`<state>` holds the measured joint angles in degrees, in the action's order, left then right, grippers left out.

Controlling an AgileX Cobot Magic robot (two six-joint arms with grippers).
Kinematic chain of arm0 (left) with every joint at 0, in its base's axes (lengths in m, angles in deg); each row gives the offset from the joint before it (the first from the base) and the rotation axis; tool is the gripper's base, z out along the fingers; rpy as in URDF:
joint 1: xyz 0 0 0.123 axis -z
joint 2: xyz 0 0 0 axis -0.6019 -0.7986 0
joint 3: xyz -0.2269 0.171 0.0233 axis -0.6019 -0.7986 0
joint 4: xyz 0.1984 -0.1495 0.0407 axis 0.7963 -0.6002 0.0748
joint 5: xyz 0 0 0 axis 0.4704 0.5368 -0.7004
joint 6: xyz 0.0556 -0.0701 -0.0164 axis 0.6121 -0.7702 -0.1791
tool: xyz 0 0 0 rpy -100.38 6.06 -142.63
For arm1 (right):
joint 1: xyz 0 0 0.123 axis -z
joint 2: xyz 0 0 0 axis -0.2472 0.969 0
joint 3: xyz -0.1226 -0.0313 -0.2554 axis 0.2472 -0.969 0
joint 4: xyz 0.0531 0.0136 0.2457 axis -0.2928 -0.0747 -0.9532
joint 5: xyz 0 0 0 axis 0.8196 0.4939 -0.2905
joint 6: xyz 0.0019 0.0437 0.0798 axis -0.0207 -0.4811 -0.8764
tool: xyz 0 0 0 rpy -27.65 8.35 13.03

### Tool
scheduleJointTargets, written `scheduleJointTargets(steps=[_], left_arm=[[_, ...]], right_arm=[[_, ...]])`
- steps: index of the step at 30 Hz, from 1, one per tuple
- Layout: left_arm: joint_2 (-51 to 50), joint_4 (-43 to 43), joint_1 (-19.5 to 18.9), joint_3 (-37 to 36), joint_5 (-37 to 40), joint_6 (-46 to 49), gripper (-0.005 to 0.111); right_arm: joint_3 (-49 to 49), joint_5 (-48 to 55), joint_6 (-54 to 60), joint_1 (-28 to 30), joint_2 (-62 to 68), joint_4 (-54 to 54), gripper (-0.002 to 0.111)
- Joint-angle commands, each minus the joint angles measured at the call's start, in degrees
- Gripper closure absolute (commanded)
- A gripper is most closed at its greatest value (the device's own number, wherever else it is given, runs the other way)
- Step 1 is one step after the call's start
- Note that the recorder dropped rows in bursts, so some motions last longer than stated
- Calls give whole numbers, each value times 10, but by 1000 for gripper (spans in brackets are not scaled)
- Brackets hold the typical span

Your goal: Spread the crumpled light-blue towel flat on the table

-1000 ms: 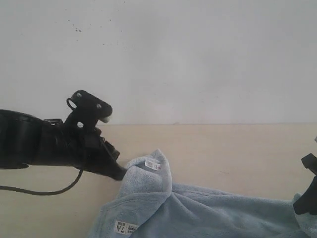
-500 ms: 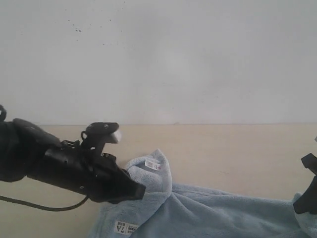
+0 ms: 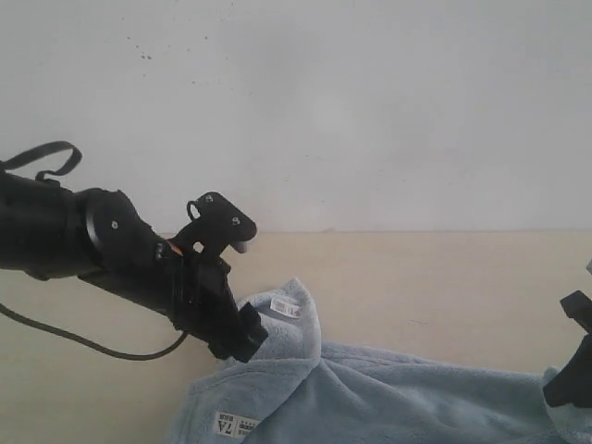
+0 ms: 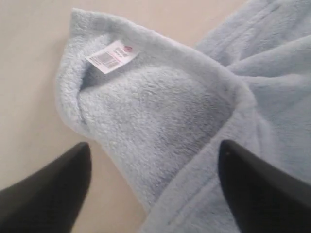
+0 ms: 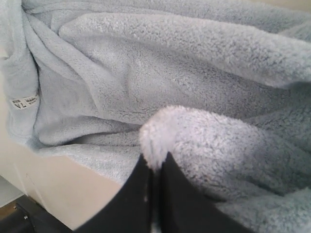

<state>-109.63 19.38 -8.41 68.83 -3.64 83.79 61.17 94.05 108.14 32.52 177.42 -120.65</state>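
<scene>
The bunched fold below the tagged corner sits between the fingers of my left gripper. So it should back off and pinch the towel's outer edge point(image 3: 193, 384) before it lifts to spread the towel.
The light-blue towel point(image 3: 370, 393) lies crumpled across the near part of the table point(image 3: 435, 277), with a folded-up corner carrying a white tag point(image 3: 285, 308). My left gripper point(image 3: 245, 338) hovers over that corner, open; in the left wrist view its fingers point(image 4: 53, 189) straddle the towel's point(image 4: 160, 116) hemmed edge below the tag point(image 4: 112, 56). My right gripper point(image 3: 566, 388) sits at the far right edge. In the right wrist view it point(image 5: 155, 167) is shut on a fold of the towel point(image 5: 204, 136).
A plain white wall point(image 3: 370, 111) rises behind the table. Bare tabletop lies behind and to the left of the towel. A black cable point(image 3: 92, 347) trails from the left arm. A second tag point(image 3: 233, 425) shows at the towel's near edge.
The left arm has swung right and turned, moving its gripper from beside the raised corner to over it. The right gripper and the towel have held still.
</scene>
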Motion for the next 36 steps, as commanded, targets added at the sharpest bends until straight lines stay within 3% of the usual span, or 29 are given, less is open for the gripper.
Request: scheduleJointTargets(steps=[1,12,16,20,21,25,27,33,36], left_arm=[[-42,-9,0,3,-56,26,22],[-131,-9,0,3,54,174,36],[-134,-11,0,3,70,174,63],[-109,-9,-2,3,69,174,100],[-98,-9,-2,3,66,172,102],[-46,-10,-2,3,33,141,99],[-25,-10,-6,3,25,123,89],[-11,-11,-21,3,41,87,42],[-11,-11,-28,3,34,82,35]], right_arm=[[0,-8,4,-1,-7,-4,108],[0,-38,14,-1,-7,-4,108],[0,-39,14,-1,-7,-4,108],[0,-40,13,-1,-7,-4,108],[0,-40,13,-1,-7,-4,108],[0,-40,12,-1,-7,-4,108],[0,-37,12,-1,-7,-4,108],[0,-15,12,-1,-7,-5,108],[0,-9,4,-1,-7,-5,108]])
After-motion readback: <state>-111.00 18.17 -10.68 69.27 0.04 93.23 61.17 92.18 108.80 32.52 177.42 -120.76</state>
